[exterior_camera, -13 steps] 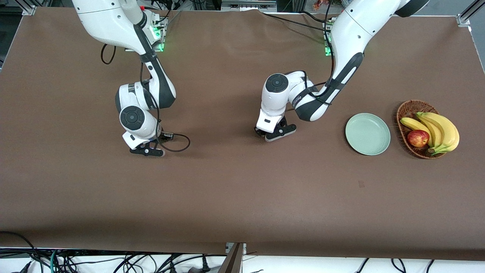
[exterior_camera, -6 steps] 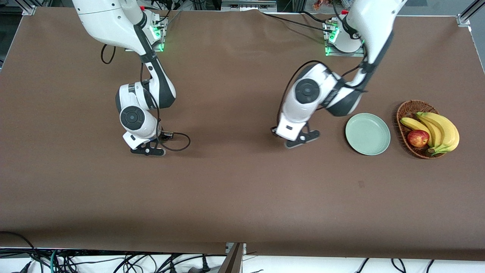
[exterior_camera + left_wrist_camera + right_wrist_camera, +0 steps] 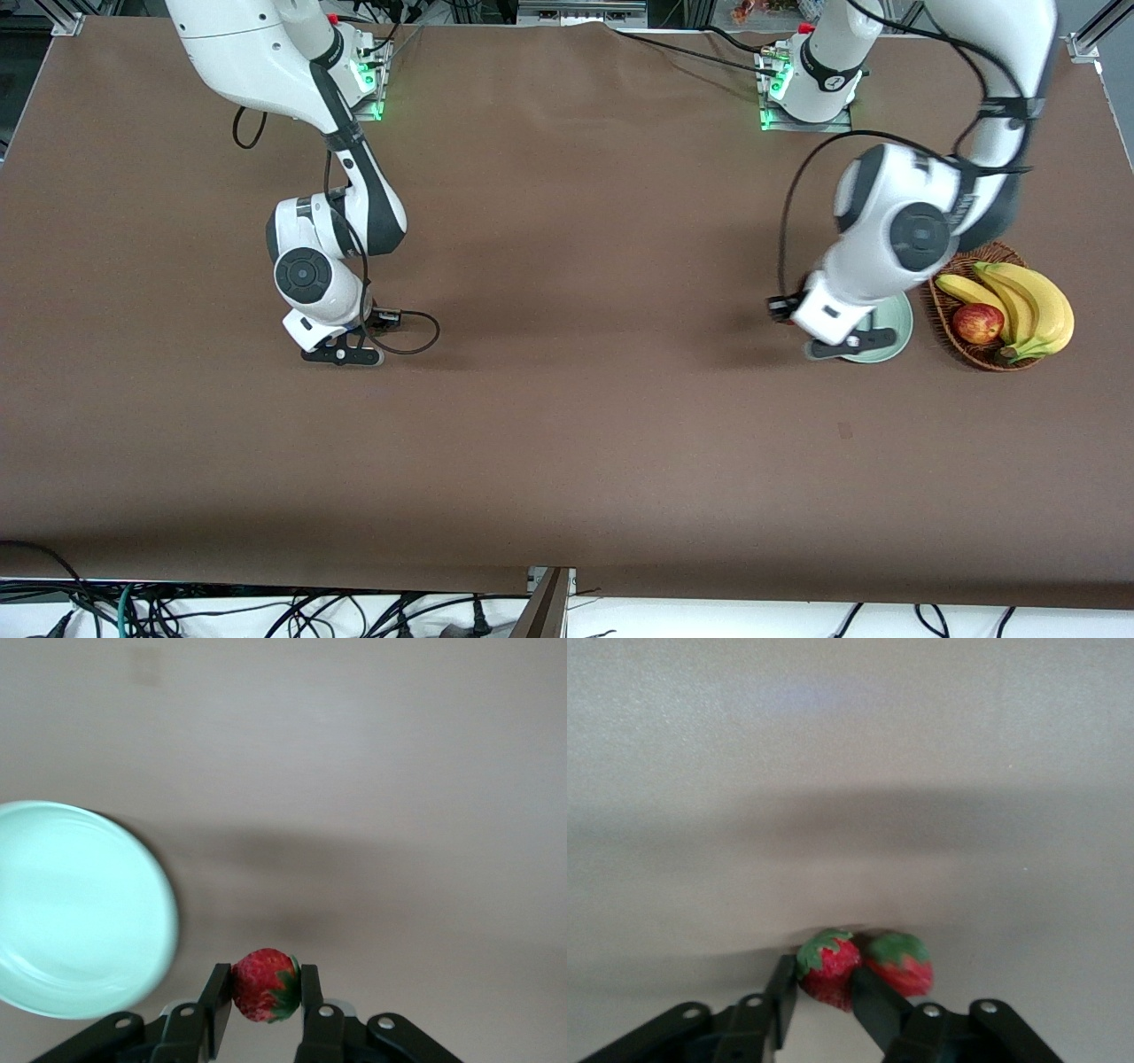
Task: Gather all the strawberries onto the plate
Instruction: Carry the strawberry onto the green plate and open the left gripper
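My left gripper should release the red strawberry on the wicker basket's side of the pale green plate (image 3: 889,314).
My left gripper (image 3: 849,346) hangs at the rim of the pale green plate (image 3: 897,324), on the side toward the right arm's end. It is shut on a red strawberry (image 3: 263,983); in the left wrist view the plate (image 3: 71,904) lies just beside the left gripper (image 3: 266,980). My right gripper (image 3: 344,355) is low on the table toward the right arm's end. In the right wrist view the right gripper (image 3: 824,981) has its fingers against both sides of a strawberry (image 3: 828,962). Another strawberry (image 3: 902,961) lies on the table touching the outer side of one finger.
A wicker basket (image 3: 952,255) with bananas (image 3: 1028,301) and an apple (image 3: 977,322) stands beside the plate at the left arm's end. A black cable loop (image 3: 416,332) trails from the right wrist onto the table.
The left arm has swung from the table's middle to the plate, carrying its strawberry. The right arm has stayed almost in place, low over its berries.
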Robot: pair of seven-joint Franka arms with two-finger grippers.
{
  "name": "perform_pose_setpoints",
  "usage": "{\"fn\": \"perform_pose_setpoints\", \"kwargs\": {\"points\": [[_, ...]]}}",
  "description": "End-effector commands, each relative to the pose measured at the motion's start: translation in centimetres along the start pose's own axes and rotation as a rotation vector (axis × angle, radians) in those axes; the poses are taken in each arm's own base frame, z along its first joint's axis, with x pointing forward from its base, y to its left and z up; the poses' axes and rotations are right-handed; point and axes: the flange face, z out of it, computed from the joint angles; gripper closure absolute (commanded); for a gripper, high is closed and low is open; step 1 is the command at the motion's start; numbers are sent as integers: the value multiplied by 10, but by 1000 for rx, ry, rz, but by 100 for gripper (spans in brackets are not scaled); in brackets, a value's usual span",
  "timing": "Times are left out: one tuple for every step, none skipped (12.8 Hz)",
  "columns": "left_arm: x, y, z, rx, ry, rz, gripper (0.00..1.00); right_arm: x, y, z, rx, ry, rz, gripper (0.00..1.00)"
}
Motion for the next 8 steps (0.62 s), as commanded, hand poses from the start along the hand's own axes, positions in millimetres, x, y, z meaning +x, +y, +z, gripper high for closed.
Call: {"fn": "perform_pose_setpoints", "kwargs": {"points": [[-2, -81, 1, -17, -31, 106, 93, 1, 6, 4, 9, -2, -7, 93], [1, -111, 6, -16, -36, 130, 93, 1, 4, 0, 13, 3, -3, 93], [1, -135, 16, -14, -49, 150, 93, 1, 1, -8, 17, 6, 1, 93], [0, -155, 26, -13, -45, 164, 93, 1, -2, -12, 17, -1, 5, 94], [-5, -176, 43, -10, -30, 174, 93, 2, -3, -15, 16, -11, 9, 94], [-12, -188, 62, -1, -2, 177, 93, 3, -5, -20, 15, -18, 8, 94], [-15, -198, 79, 8, 20, 178, 93, 5, -7, -26, 15, -21, 7, 94], [-14, -203, 93, 18, 26, 192, 93, 7, -8, -31, 15, -24, 6, 89]]}}
